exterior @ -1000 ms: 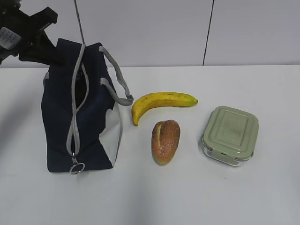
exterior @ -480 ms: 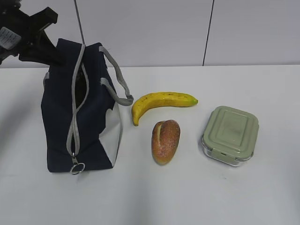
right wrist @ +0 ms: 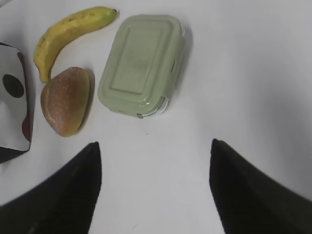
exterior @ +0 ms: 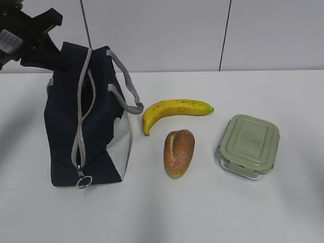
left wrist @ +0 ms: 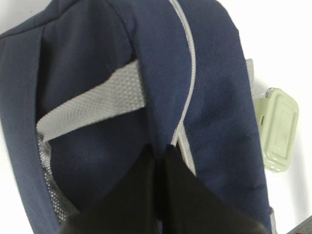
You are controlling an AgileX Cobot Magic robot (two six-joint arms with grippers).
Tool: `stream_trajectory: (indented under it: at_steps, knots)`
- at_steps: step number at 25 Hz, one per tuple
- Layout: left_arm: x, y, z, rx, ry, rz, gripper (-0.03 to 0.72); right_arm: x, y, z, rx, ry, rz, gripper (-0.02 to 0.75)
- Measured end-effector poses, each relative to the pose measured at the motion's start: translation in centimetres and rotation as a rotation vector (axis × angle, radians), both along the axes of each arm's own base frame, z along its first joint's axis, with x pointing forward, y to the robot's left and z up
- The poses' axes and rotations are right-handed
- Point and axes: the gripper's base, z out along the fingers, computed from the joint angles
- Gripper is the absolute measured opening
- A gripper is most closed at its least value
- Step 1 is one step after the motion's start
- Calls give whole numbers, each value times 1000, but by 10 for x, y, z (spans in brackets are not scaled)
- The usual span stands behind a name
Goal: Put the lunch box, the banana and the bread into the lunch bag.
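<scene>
My right gripper needs to come to close on the lunch box's outer side (exterior: 273,150) (right wrist: 171,80), which is the side that faces away from the bread.
The navy lunch bag (exterior: 93,126) stands at the left, its grey zipper partly open down the front. My left gripper (exterior: 59,62) is shut on the bag's top edge by the zipper; in the left wrist view its jaws (left wrist: 161,150) pinch the navy fabric (left wrist: 214,87). The banana (exterior: 174,109), the bread (exterior: 179,152) and the sage-lidded lunch box (exterior: 249,147) lie on the table to the bag's right. My right gripper (right wrist: 153,153) is open and empty above the table, nearer than the lunch box (right wrist: 141,63), the bread (right wrist: 66,100) and the banana (right wrist: 68,31).
The bag's grey strap handle (exterior: 129,88) hangs toward the banana; another strap (left wrist: 92,107) crosses the bag's back. The zipper's ring pull (exterior: 83,180) lies at the bag's base. The bag's white lower panel (right wrist: 12,122) shows at the left of the right wrist view.
</scene>
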Motion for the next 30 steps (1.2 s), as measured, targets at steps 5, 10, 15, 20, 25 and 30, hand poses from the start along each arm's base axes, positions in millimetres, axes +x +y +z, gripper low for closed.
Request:
stream_trajectory:
  at_steps: [5,10,15,20,25,30]
  knots:
    - [0,0,0,0,2,-3,1,31,-2,-4,24,110,-3,510]
    - [0,0,0,0,3,-5,1,62,-4,-9,35,213,4,510]
    - [0,0,0,0,3,-6,1,92,-1,-23,69,319,70,540]
    - [-1,0,0,1,2,-8,1,118,9,-42,178,320,157,609]
    - [-1,0,0,2,3,-10,1,136,12,-61,225,295,201,615]
    - [-1,0,0,5,-2,-16,1,145,4,-77,243,295,225,615]
